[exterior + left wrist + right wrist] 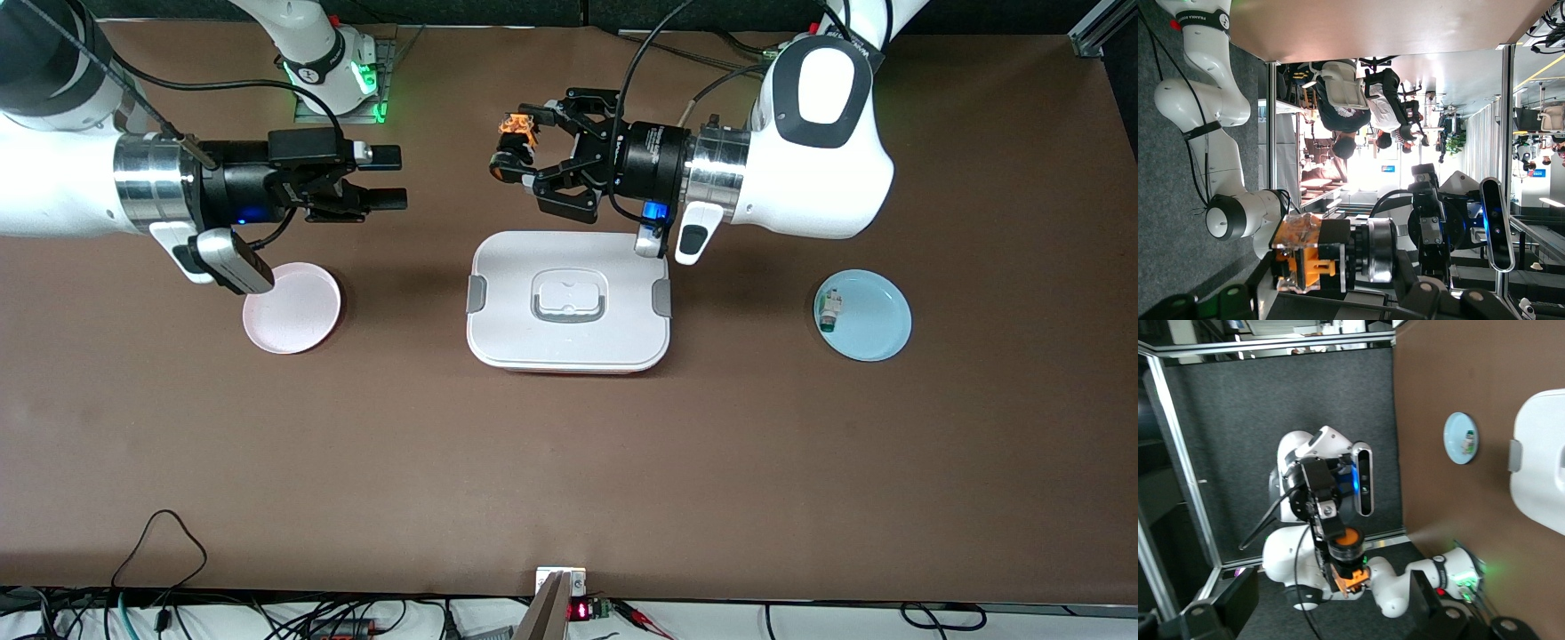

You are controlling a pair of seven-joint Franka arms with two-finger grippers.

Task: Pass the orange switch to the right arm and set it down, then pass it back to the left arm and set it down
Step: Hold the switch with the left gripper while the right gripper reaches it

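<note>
I will close my right gripper on the black body (509, 153) (1346, 567) of the orange switch, between the switch's round orange cap and its orange terminal end.
The orange switch (512, 148) hangs in the air with my left gripper (526, 149) shut on it. Its round orange cap and its orange terminal end lie between the fingers, one at each finger. The left wrist view shows the switch (1317, 257) close up between the pads. My right gripper (389, 179) is open and empty. It is level with the switch and points at it across a gap, over bare table near the pink plate. In the right wrist view the switch (1346, 553) shows straight ahead. The white box (569, 333) lies shut on the table, just off the left gripper's spot.
A pink plate (293, 313) lies toward the right arm's end of the table. A blue plate (876, 324) toward the left arm's end holds a small white-and-green part (829, 309). Cables and a small device line the table edge nearest the front camera.
</note>
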